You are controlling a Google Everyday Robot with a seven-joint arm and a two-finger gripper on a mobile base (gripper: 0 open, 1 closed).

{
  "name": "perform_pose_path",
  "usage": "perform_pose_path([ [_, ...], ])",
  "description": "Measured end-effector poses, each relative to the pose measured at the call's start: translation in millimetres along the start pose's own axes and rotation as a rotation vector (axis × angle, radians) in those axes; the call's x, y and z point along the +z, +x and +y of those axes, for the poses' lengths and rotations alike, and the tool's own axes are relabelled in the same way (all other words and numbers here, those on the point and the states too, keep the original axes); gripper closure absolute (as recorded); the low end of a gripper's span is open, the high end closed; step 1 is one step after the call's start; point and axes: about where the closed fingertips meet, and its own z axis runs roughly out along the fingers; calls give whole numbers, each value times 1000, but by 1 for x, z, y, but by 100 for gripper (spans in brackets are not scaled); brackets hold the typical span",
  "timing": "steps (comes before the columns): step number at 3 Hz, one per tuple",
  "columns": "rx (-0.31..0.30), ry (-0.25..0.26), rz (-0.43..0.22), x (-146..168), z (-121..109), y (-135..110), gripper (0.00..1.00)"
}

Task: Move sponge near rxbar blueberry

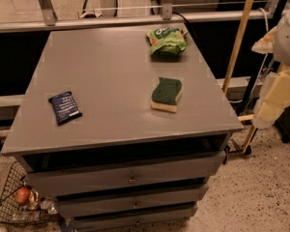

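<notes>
The sponge's far end [169, 83] is toward the green snack bag. My gripper needs to go there next and close on it.
The sponge [166, 94], with a dark green scrub top and a pale yellow base, lies flat on the right half of the grey table top [106, 62]. The rxbar blueberry [65, 107], a flat dark navy wrapper with white print, lies near the table's left front edge, well apart from the sponge. My arm is cream and white at the right edge of the view. Its gripper [262, 120] hangs beside the table's right front corner, off the table and to the right of the sponge, touching nothing.
A bright green snack bag [166, 40] lies at the table's far right. The table has drawers [130, 178] below its front edge. A wire basket [19, 199] with items stands on the floor at the lower left. A wooden pole [239, 37] leans at the right.
</notes>
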Motion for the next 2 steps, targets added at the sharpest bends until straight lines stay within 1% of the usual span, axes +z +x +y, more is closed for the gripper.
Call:
perform_pose_path([
  [1,-1,2,-1,0,-1,0,0],
  [2,-69,-20,-31,21,-27,-18,0],
])
